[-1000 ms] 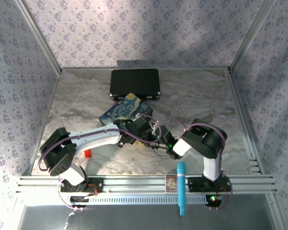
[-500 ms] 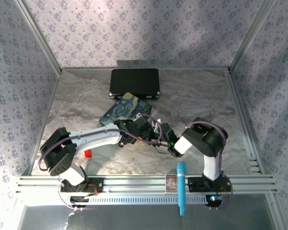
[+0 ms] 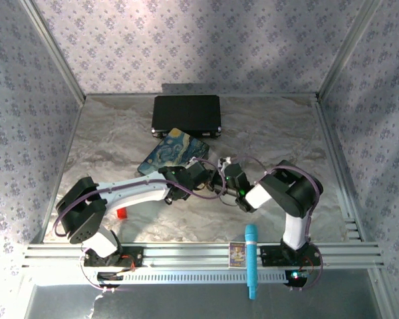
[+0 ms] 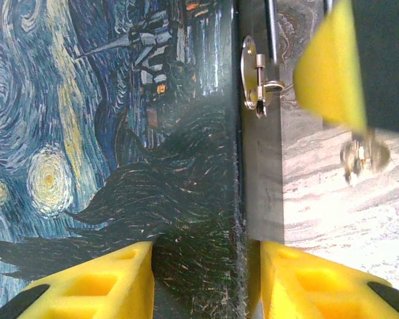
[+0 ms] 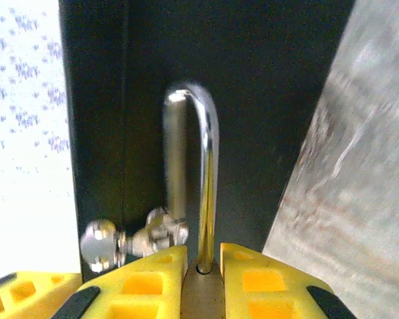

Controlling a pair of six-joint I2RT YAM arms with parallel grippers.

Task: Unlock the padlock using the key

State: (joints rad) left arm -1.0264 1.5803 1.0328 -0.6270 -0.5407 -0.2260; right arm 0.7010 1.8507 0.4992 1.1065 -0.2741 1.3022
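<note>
My right gripper is going to let go of the padlock, which I will leave on the bare tabletop (image 3: 224, 195) between the painted box and the teal marker.
In the right wrist view, my right gripper (image 5: 203, 256) is shut on the padlock (image 5: 203, 292). The brass body sits between the yellow fingers and the silver shackle (image 5: 209, 173) rises in front of the painted box's dark side. The box's silvery metal hasp (image 5: 100, 244) sticks out beside the left finger. I cannot tell whether it is in the lock. My left gripper (image 4: 206, 249) is shut on the edge of the painted box (image 4: 120, 133), near its silver hasp (image 4: 253, 73). From above, both grippers (image 3: 198, 174) (image 3: 227, 174) meet at the box's near corner.
A black case (image 3: 186, 114) lies behind the painted box (image 3: 173, 154). A small red block (image 3: 122, 213) sits by the left arm. On the front rail lie a teal marker (image 3: 251, 259) and a small card (image 3: 237, 253). Patterned walls close in the table.
My right gripper has moved away from the front rail and up to the box's corner, carrying the padlock. The left arm has stayed put, and the box has turned slightly counterclockwise.
</note>
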